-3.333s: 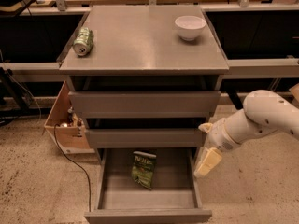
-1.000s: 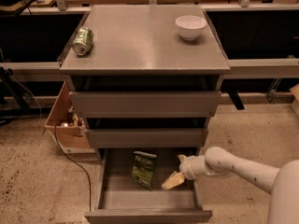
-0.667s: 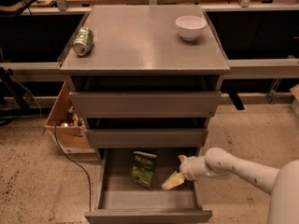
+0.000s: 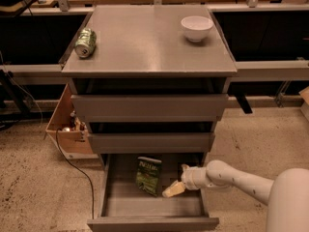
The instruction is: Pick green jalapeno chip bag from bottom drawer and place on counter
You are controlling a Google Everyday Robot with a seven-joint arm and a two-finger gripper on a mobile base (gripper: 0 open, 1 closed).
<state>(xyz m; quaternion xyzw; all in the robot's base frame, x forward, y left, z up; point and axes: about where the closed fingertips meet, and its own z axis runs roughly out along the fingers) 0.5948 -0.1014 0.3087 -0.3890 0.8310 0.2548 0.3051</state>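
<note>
The green jalapeno chip bag has its near end (image 4: 150,185) towards the open drawer's front, and my gripper should close on that end.
The green jalapeno chip bag (image 4: 148,175) lies flat on the floor of the open bottom drawer (image 4: 112,203), near its back middle. My gripper (image 4: 175,188) reaches into the drawer from the right on a white arm and sits low, just right of the bag and a little apart from it. The counter (image 4: 145,42) is the grey top of the cabinet above.
A dented green soda can (image 4: 85,42) lies at the counter's left edge and a white bowl (image 4: 196,28) stands at its back right. Two shut drawer fronts sit above the open drawer. A cardboard box (image 4: 65,127) and a black cable are on the floor at the left.
Since 3.3 s ago my arm has dropped from beside the cabinet's right side into the bottom drawer. Over the last second the gripper has barely moved. The bag has not moved.
</note>
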